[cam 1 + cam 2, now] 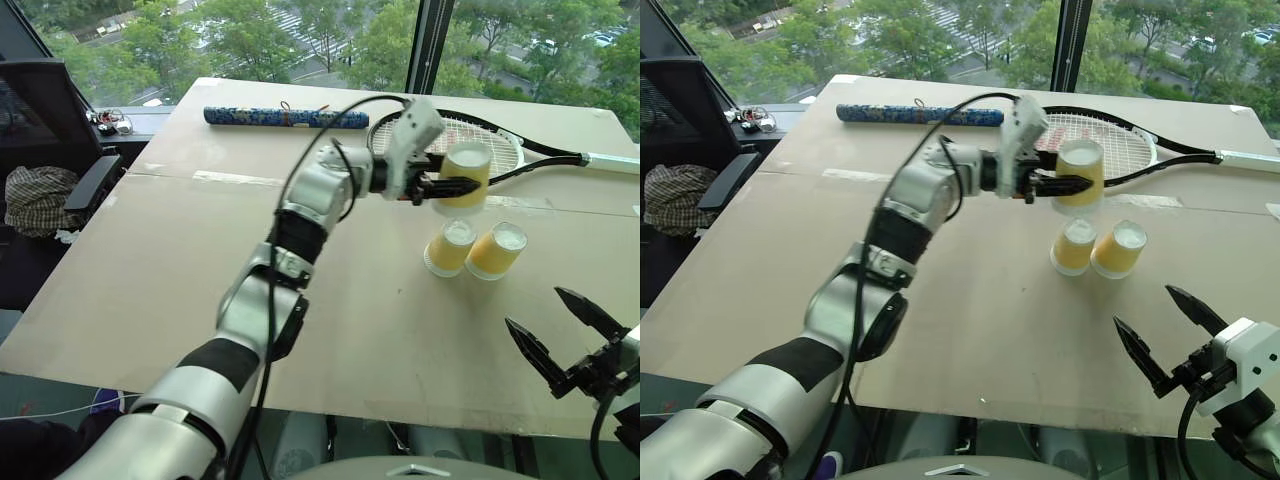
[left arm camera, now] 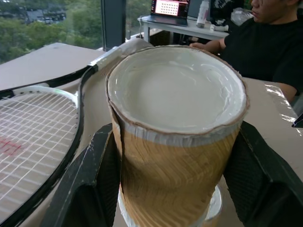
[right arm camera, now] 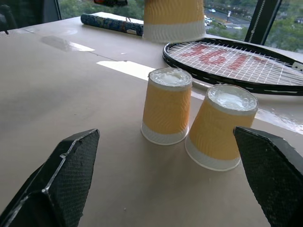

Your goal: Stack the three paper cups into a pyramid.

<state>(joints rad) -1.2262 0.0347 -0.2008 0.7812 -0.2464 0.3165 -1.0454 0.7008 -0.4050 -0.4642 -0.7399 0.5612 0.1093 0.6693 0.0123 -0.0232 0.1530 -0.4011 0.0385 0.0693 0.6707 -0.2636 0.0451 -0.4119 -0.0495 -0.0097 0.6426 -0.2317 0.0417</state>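
Next, my left gripper sets the third paper cup loose across the white bases of the two standing cups (image 1: 487,232).
Two yellow-orange paper cups (image 1: 450,248) (image 1: 496,250) stand upside down and side by side on the brown table (image 1: 180,260), white bases up. The third paper cup (image 1: 466,175) hangs in the air just above and behind them, also base up, with my left gripper (image 1: 455,187) shut on its sides. In the left wrist view the black fingers (image 2: 90,189) press both flanks of this cup (image 2: 175,118). My right gripper (image 1: 535,308) hovers open near the table's front right edge, empty, pointing at the standing pair (image 3: 168,106) (image 3: 222,127). No pyramid stands.
A tennis racket (image 1: 490,140) lies behind the cups, its handle running off to the right. A blue patterned roll (image 1: 285,118) lies at the far edge. A black chair (image 1: 60,130) stands left of the table. A person in black (image 2: 270,38) sits beyond the table.
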